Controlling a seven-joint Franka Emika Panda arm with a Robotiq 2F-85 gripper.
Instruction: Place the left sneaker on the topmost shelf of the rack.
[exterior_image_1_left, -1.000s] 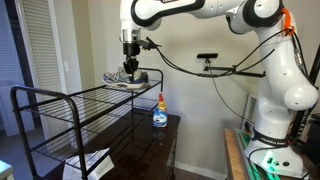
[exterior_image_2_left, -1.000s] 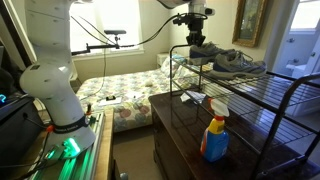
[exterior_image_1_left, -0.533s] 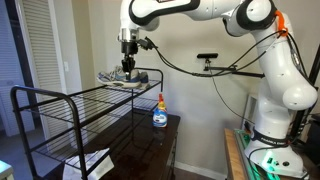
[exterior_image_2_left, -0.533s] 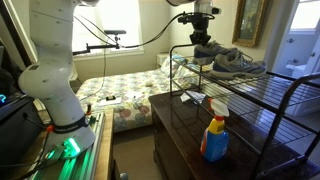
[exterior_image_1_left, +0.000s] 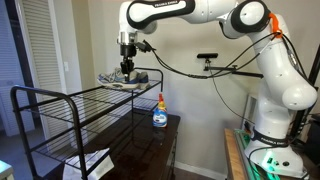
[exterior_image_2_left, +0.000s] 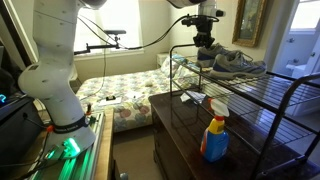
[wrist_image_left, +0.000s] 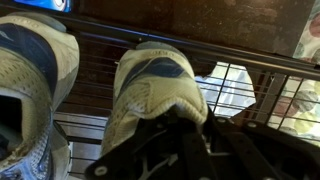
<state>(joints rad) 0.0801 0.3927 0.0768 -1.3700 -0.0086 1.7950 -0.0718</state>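
Observation:
The robot's gripper needs to release the held sneaker, now at or just above the wires, on the topmost shelf's wires (exterior_image_1_left: 120, 82) (wrist_image_left: 152, 98), beside the other sneaker.
The rack (exterior_image_1_left: 40, 125) is black wire with two tiers. On the far end of the topmost shelf (exterior_image_1_left: 80, 98) are two grey and off-white sneakers. My gripper (exterior_image_1_left: 127, 62) comes down from above and is shut on the left sneaker (exterior_image_1_left: 118, 79) at its heel collar, at or just above the wires. In an exterior view the gripper (exterior_image_2_left: 205, 42) holds that sneaker (exterior_image_2_left: 205, 56) beside the other sneaker (exterior_image_2_left: 240, 63) on the shelf (exterior_image_2_left: 262, 95). In the wrist view the held sneaker (wrist_image_left: 155, 85) is at the centre, the jaws (wrist_image_left: 190, 125) grip its opening, and the other sneaker (wrist_image_left: 30, 80) lies at left.
A blue and orange spray bottle (exterior_image_1_left: 159, 112) (exterior_image_2_left: 215, 130) stands on a dark wooden dresser (exterior_image_1_left: 150, 150) under the rack's end. A camera on a stand (exterior_image_1_left: 207, 58) is by the wall. A bed (exterior_image_2_left: 120, 95) lies behind. The lower tier (exterior_image_1_left: 75, 135) holds no shoes.
My gripper has carried the held sneaker a little along the top shelf, closer to the other sneaker. The other sneaker has not moved.

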